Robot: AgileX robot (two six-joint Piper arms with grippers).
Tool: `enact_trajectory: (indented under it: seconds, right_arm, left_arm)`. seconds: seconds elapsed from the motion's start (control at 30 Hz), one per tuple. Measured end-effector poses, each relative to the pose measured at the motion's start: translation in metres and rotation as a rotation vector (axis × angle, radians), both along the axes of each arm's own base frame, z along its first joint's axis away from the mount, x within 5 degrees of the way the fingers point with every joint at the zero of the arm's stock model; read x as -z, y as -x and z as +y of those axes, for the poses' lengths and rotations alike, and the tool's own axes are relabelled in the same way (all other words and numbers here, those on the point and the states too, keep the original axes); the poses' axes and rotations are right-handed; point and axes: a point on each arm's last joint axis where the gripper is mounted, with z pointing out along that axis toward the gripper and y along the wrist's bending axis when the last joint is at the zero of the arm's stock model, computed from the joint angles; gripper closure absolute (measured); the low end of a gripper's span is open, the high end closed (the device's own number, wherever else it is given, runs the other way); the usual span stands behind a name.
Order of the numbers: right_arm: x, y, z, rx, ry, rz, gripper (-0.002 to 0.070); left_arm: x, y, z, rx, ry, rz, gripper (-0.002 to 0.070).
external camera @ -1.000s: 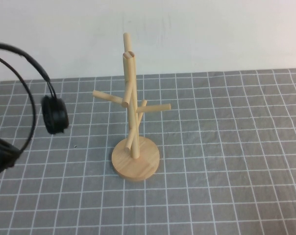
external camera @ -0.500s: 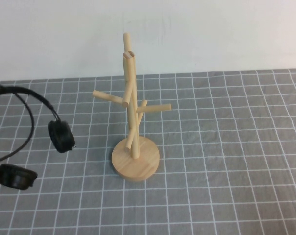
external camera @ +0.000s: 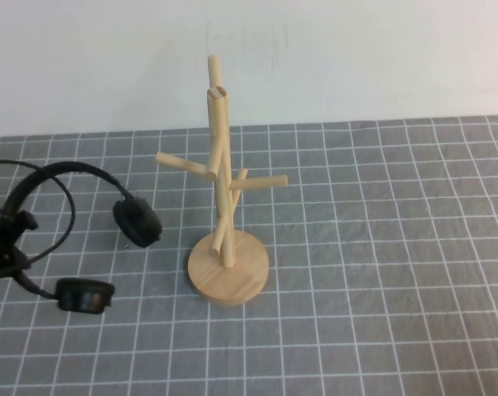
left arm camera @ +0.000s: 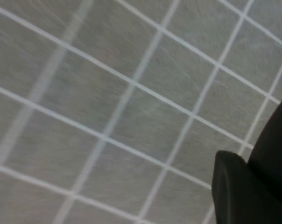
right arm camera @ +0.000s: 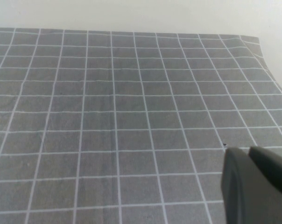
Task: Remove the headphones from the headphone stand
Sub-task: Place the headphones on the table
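Observation:
I should release the black headphones from my left gripper on the grey mat (external camera: 71, 279) beside the wooden headphone stand's round base.
The black headphones (external camera: 68, 177) are off the stand, low over the grey mat at the left. One ear cup (external camera: 138, 223) is toward the stand and the other (external camera: 85, 294) is nearer the front. My left gripper (external camera: 3, 246) is at the far left edge, shut on the headband. The left wrist view shows one dark finger (left arm camera: 234, 191) close over the mat. The wooden headphone stand (external camera: 223, 177) stands upright in the middle with bare pegs. My right gripper (right arm camera: 247, 151) is out of the high view; its fingers sit together over bare mat.
A grey mat with a white grid (external camera: 381, 247) covers the table, with a white wall behind. The stand's round base (external camera: 228, 276) sits just right of the headphones.
The left gripper has carried the headphones down and to the right, from high at the left edge to just above the mat. The stand and right arm have not moved.

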Motion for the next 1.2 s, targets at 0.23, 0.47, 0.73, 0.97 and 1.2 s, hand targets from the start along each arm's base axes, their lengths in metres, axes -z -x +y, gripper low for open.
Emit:
enact_trajectory:
  seconds: [0.23, 0.47, 0.73, 0.97, 1.2]
  right_arm:
    - [0.0, 0.0, 0.0, 0.0, 0.0, 0.0, 0.0684]
    - [0.0, 0.0, 0.0, 0.0, 0.0, 0.0, 0.0685]
    - [0.0, 0.0, 0.0, 0.0, 0.0, 0.0, 0.0684]
    - [0.0, 0.0, 0.0, 0.0, 0.0, 0.0, 0.0685]
    - [0.0, 0.0, 0.0, 0.0, 0.0, 0.0, 0.0684]
  left_arm:
    - [0.029, -0.011, -0.008, -0.022, 0.144, 0.002, 0.0624]
    - [0.034, -0.014, -0.008, -0.043, 0.164, -0.012, 0.0624]
    - [0.034, -0.015, -0.016, -0.012, 0.163, -0.01, 0.0624]
    - [0.034, -0.019, -0.044, 0.078, 0.107, -0.03, 0.0624]
    - [0.034, -0.019, -0.047, 0.098, 0.095, -0.019, 0.0624]
